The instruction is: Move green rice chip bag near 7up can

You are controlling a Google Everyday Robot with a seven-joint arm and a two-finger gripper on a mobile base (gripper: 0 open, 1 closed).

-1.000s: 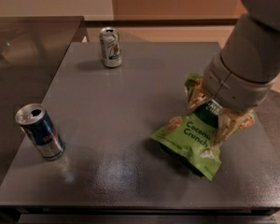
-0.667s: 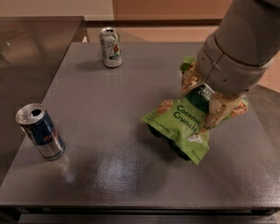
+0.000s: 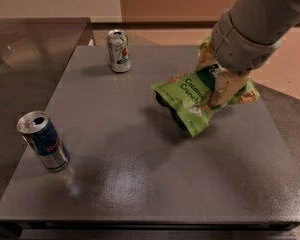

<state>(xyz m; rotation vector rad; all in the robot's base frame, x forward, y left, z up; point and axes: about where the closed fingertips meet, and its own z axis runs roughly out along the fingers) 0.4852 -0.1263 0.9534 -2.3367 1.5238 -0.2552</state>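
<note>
Next, I release the green rice chip bag, now hanging tilted above the table, from my gripper on the grey table [image 3: 151, 73], close beside the front of the 7up can.
The green rice chip bag [image 3: 190, 100] is a crinkled bright green pouch with white lettering. It hangs tilted above the right middle of the grey table [image 3: 140, 184], lifted off the surface. My gripper [image 3: 215, 81] is shut on the bag's upper right part, with one tan finger [image 3: 221, 90] across its front. The grey arm comes down from the top right. The 7up can [image 3: 119, 51] stands upright at the table's back left, well to the left of the bag and apart from it.
A blue and silver can [image 3: 43, 141] with red lettering stands upright near the table's front left. A darker counter [image 3: 20, 54] adjoins the table on the left. The table's right edge lies just beyond the bag.
The gripper has lifted the bag off the table and carried it up and to the left, toward the 7up can. Both cans have stayed put.
</note>
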